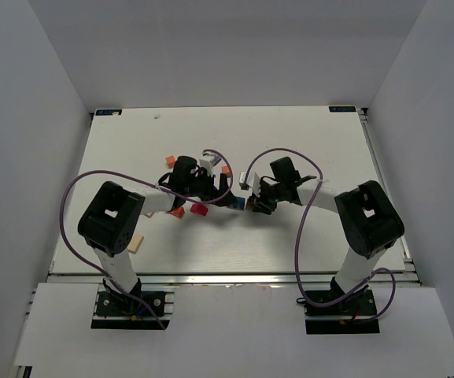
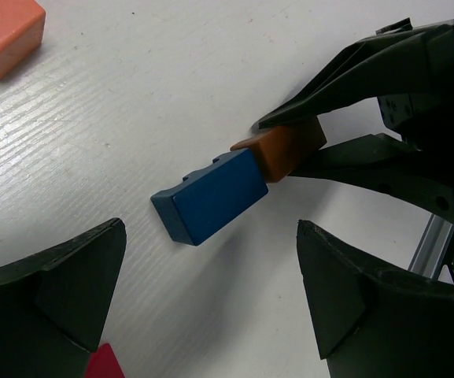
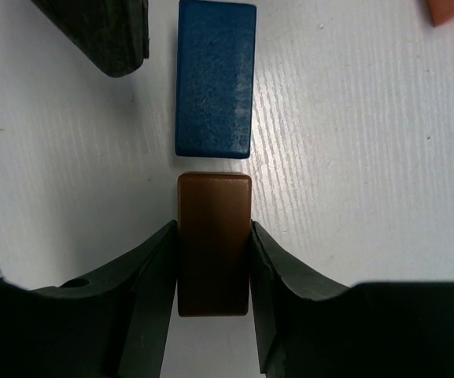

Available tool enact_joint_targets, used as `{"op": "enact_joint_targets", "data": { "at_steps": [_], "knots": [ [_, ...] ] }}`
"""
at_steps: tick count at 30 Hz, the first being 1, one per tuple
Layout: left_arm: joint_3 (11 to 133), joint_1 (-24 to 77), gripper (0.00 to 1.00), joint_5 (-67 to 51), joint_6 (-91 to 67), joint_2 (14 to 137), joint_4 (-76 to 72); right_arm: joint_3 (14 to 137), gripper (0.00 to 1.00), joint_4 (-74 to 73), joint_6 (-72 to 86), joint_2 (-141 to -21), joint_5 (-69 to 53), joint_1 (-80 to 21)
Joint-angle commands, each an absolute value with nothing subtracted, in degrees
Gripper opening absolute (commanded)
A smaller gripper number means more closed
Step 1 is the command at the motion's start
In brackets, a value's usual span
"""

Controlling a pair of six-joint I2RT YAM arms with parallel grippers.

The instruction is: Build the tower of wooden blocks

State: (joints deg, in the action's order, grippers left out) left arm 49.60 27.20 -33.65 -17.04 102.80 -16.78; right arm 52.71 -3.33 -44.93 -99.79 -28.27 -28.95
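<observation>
My left gripper is to close on the long sides of the tan block point(image 1: 149, 214) beside the red blocks, the one that its own arm partly covers.
No stacked wood block tower shows in any view; the blocks lie singly on the white table point(image 1: 305, 150). A blue block point(image 3: 215, 79) lies flat, and a brown block point(image 3: 215, 236) lies end to end with it, a thin gap between them. My right gripper point(image 3: 215, 264) is shut on the brown block, its fingers pressing both long sides. In the left wrist view the blue block point(image 2: 211, 197) and the brown block point(image 2: 289, 150) lie ahead of my left gripper point(image 2: 211, 291), which is wide open and holds nothing. Both grippers meet at mid-table, the left gripper point(image 1: 225, 197) beside the right gripper point(image 1: 256, 206).
Two red blocks point(image 1: 199, 209) point(image 1: 177, 212) lie under the left arm, and orange blocks point(image 1: 169, 161) point(image 1: 226, 170) sit farther back. A pale tan block point(image 1: 135, 242) rests near the left arm's base. An orange block point(image 2: 6, 35) shows in the left wrist view's top corner.
</observation>
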Motion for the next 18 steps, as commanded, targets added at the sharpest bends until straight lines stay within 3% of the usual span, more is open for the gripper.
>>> {"op": "enact_joint_targets", "data": {
  "at_steps": [1,9,18],
  "knots": [
    [51.3,27.6,0.98,-35.2,-16.1,102.1,-17.6,55.2,0.45,-6.4,-46.6,-101.2,-29.4,-29.1],
    [51.6,27.9,0.98,-35.3,-15.9,102.3,-17.5,55.0,0.49,-6.2,-46.6,-101.2,-29.3,-29.1],
    [52.2,29.4,0.98,-35.8,-15.4,102.8,-17.0,55.0,0.45,-6.2,-46.6,-101.5,-29.1,-29.1]
  ]
}}
